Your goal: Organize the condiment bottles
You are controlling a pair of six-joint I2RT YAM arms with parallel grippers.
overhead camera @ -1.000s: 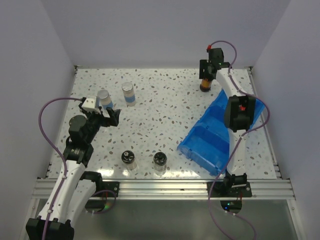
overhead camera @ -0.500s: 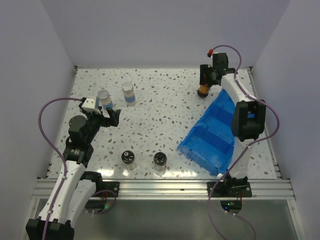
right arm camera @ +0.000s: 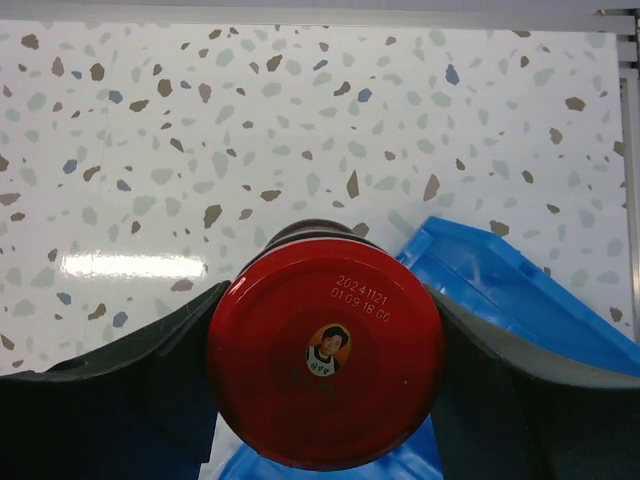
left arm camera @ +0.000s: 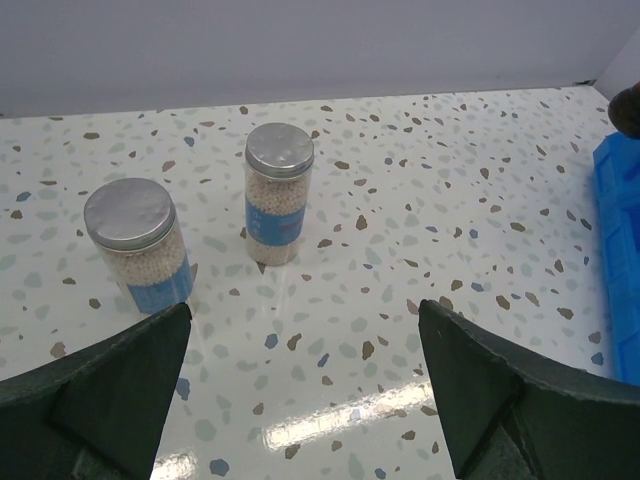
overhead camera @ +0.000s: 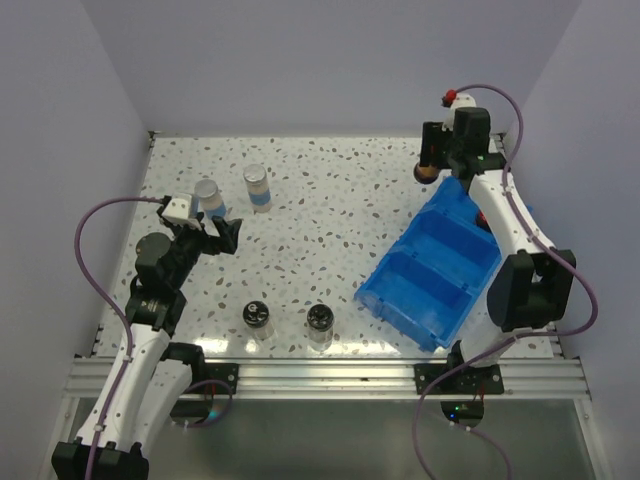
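Note:
My left gripper next needs to close on the silver cap [overhead camera: 254,173] [left arm camera: 279,148] of the farther clear bottle, the one standing closer to the blue bin.
My right gripper [overhead camera: 432,162] is shut on a dark condiment bottle with a red cap [right arm camera: 325,375] and holds it in the air over the far corner of the blue bin [overhead camera: 430,275]. In the right wrist view the fingers press the cap from both sides. Two clear bottles with silver caps and blue labels [overhead camera: 207,194] [overhead camera: 258,186] stand at the back left, seen in the left wrist view as the near bottle [left arm camera: 136,246] and the farther bottle [left arm camera: 277,193]. My left gripper [overhead camera: 215,236] stands open just in front of them, holding nothing. Two bottles with black shaker lids [overhead camera: 258,319] [overhead camera: 320,323] stand near the front edge.
The blue divided bin lies slanted on the right half of the speckled table [overhead camera: 330,200], and its far compartment already holds another red-capped bottle. Its edge [left arm camera: 622,250] shows at the right of the left wrist view. Grey walls close in the back and both sides.
My right arm has lifted the red-capped bottle off the back of the table and carried it right, over the bin's far corner. The left arm has not moved.

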